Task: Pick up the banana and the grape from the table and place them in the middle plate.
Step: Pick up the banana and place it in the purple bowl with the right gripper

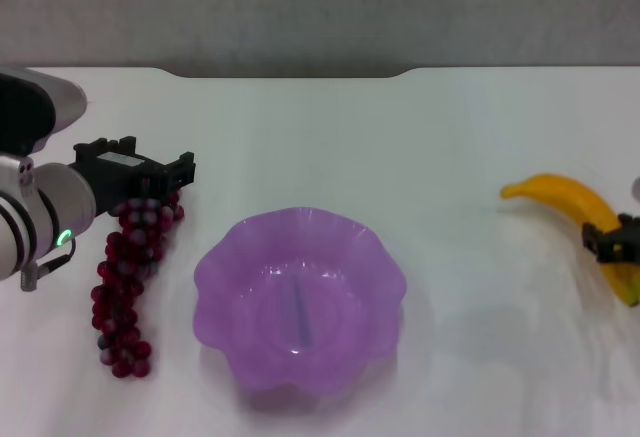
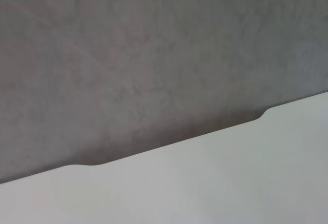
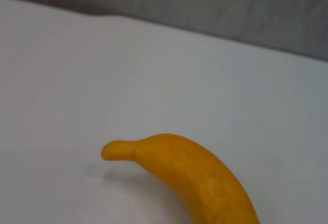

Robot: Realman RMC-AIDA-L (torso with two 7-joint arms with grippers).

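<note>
The robot's right gripper should release the banana across the hollow centre of the purple scalloped middle plate [image 1: 303,290].
The grape bunch [image 1: 127,282] lies on the white table [image 1: 400,137] to the left of the purple scalloped middle plate [image 1: 212,275]. My left gripper [image 1: 135,172] is right at the far end of the bunch, over its topmost grapes. The banana [image 1: 562,197] lies at the far right of the table. My right gripper [image 1: 612,239] shows only partly at the right edge, right at the banana's near half. In the right wrist view the banana [image 3: 200,178] fills the foreground, its stem end pointing away over bare table. The plate holds nothing.
The table's far edge has a notch [image 1: 290,73] against a grey wall [image 1: 320,7]. The left wrist view shows only that wall [image 2: 154,55] and the notched table edge [image 2: 169,144].
</note>
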